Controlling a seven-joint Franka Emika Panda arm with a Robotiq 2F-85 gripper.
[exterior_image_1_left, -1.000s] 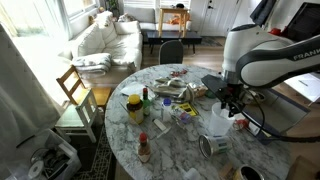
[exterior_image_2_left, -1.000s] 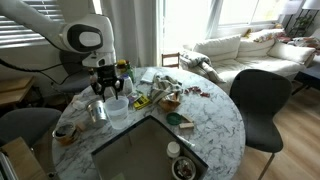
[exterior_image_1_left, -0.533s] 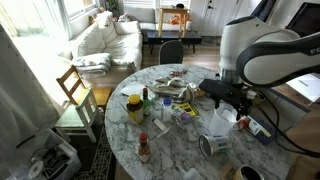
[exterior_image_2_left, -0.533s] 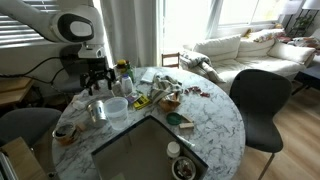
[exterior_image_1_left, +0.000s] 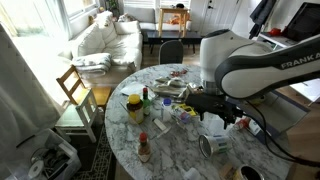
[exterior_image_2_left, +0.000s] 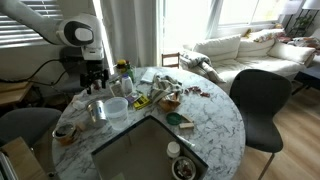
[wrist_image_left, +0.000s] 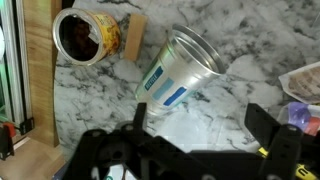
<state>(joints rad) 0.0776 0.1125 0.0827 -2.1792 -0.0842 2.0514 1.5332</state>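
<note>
The silver cup's rim (exterior_image_1_left: 205, 140) (wrist_image_left: 199, 51), at the cup's open end near the jar, is next for my gripper to go to and close on.
My gripper (wrist_image_left: 200, 128) is open and empty, its two black fingers spread above the marble table (wrist_image_left: 260, 50). Between and just below the fingers lies a clear plastic container (wrist_image_left: 185, 118). Beyond it a silver cup with a blue label (wrist_image_left: 180, 68) lies on its side, next to an open jar with dark contents (wrist_image_left: 85, 35). In both exterior views the gripper (exterior_image_1_left: 222, 106) (exterior_image_2_left: 95, 82) hangs above the container (exterior_image_1_left: 216, 123) (exterior_image_2_left: 116, 106), near the silver cup (exterior_image_1_left: 211, 146) (exterior_image_2_left: 97, 110) and the jar (exterior_image_2_left: 65, 131).
The middle of the round table holds clutter: a yellow jar (exterior_image_1_left: 134, 106), small bottles (exterior_image_1_left: 146, 100), a red-capped bottle (exterior_image_1_left: 143, 147) and packets (exterior_image_2_left: 165, 92). A dark square open box (exterior_image_2_left: 140, 150) and a bowl (exterior_image_2_left: 183, 168) lie near the front. A black chair (exterior_image_2_left: 262, 100) stands beside the table.
The gripper has opened wider and moved level toward the table edge. The arm's body has moved only a little across the view. The container and cup stay put.
</note>
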